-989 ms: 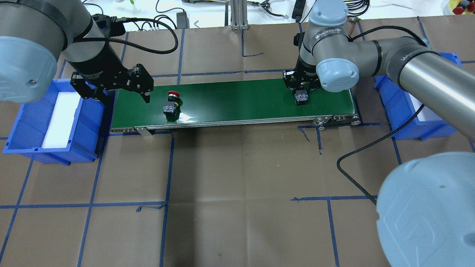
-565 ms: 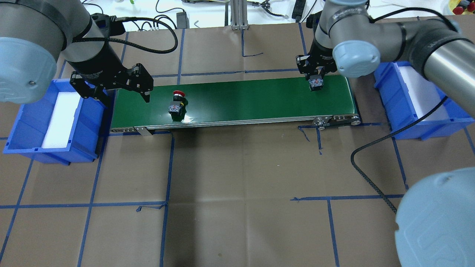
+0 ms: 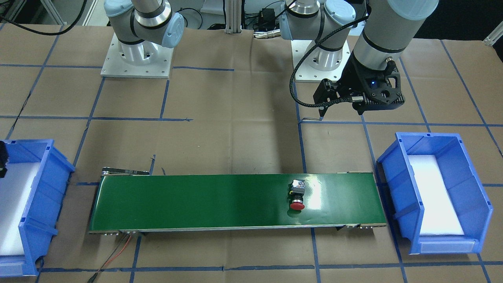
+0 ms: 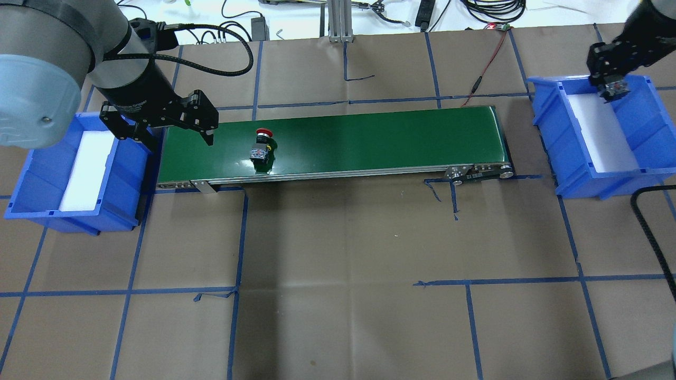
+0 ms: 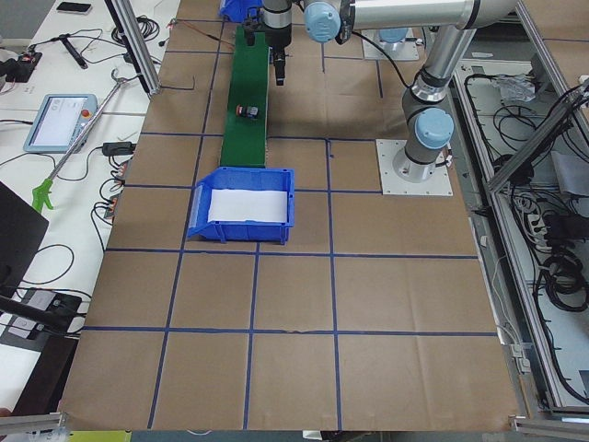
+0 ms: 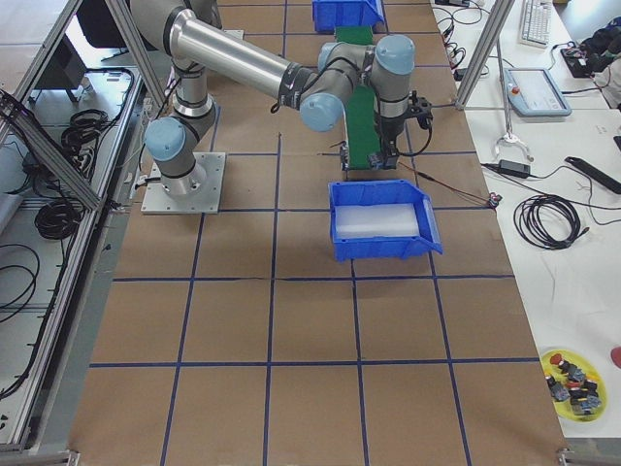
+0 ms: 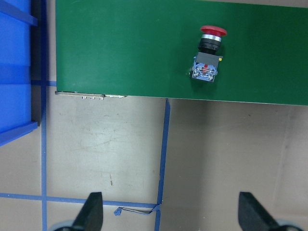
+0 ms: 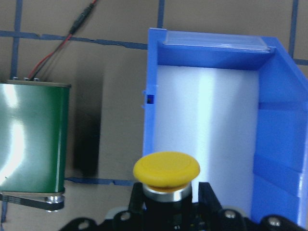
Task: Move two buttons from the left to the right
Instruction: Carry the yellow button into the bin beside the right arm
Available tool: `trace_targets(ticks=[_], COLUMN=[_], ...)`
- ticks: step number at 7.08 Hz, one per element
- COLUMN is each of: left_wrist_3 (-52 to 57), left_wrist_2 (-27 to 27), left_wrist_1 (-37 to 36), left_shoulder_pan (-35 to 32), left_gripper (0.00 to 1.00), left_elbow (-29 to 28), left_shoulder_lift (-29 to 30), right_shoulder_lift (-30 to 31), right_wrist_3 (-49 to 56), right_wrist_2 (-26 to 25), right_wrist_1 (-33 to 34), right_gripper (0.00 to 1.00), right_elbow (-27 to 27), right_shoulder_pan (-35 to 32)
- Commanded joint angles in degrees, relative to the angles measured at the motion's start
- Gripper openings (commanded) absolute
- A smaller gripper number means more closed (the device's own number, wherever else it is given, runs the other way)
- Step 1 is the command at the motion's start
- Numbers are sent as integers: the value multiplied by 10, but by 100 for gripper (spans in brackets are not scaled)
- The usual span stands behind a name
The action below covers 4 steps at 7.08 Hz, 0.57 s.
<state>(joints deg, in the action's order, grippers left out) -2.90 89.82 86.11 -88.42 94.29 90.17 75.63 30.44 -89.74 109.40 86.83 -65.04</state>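
Next, I release the yellow-capped button from my right gripper mid-liner on the white foam in the blue bin (image 3: 11, 197) (image 8: 206, 174) near the red-black wire.
The red-capped button (image 4: 260, 150) lies on its side on the green conveyor belt (image 4: 369, 137) near its left end; it also shows in the front view (image 3: 297, 194) and the left wrist view (image 7: 207, 57). My left gripper (image 4: 178, 138) is open and empty, hanging at the belt's left end, left of the red button. Its fingertips (image 7: 94, 211) show at the bottom of the left wrist view. My right gripper (image 4: 611, 84) is shut on the yellow-capped button (image 8: 166, 169) and holds it above the right blue bin (image 4: 549, 121).
The right bin (image 8: 211, 45) has a white foam liner, as does the left blue bin (image 4: 127, 174) beside my left gripper. A red-black wire (image 4: 483, 66) runs from the belt's far right corner. Blue tape lines cross the brown paper table.
My right gripper has carried the yellow button from the belt's right end up and right to above the right bin. The red button has travelled a little rightward along the belt. My left gripper is still.
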Motion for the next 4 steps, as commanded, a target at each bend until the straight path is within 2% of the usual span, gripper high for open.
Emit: trace_targets(ticks=[1, 3, 4], left_wrist_3=[0, 0, 0], left_wrist_2=[0, 0, 0], left_wrist_1=[-1, -1, -1], left_shoulder_pan=[0, 0, 0], left_gripper=[100, 100, 100], left_elbow=[0, 0, 0], left_shoulder_lift=[0, 0, 0], right_shoulder_lift=[-12, -21, -23], right_wrist_3=[31, 42, 43], right_wrist_2=[1, 2, 2], right_wrist_1=[52, 198, 213], right_gripper=[1, 1, 1], right_elbow=[35, 144, 162], right_shoulder_pan=[36, 52, 59])
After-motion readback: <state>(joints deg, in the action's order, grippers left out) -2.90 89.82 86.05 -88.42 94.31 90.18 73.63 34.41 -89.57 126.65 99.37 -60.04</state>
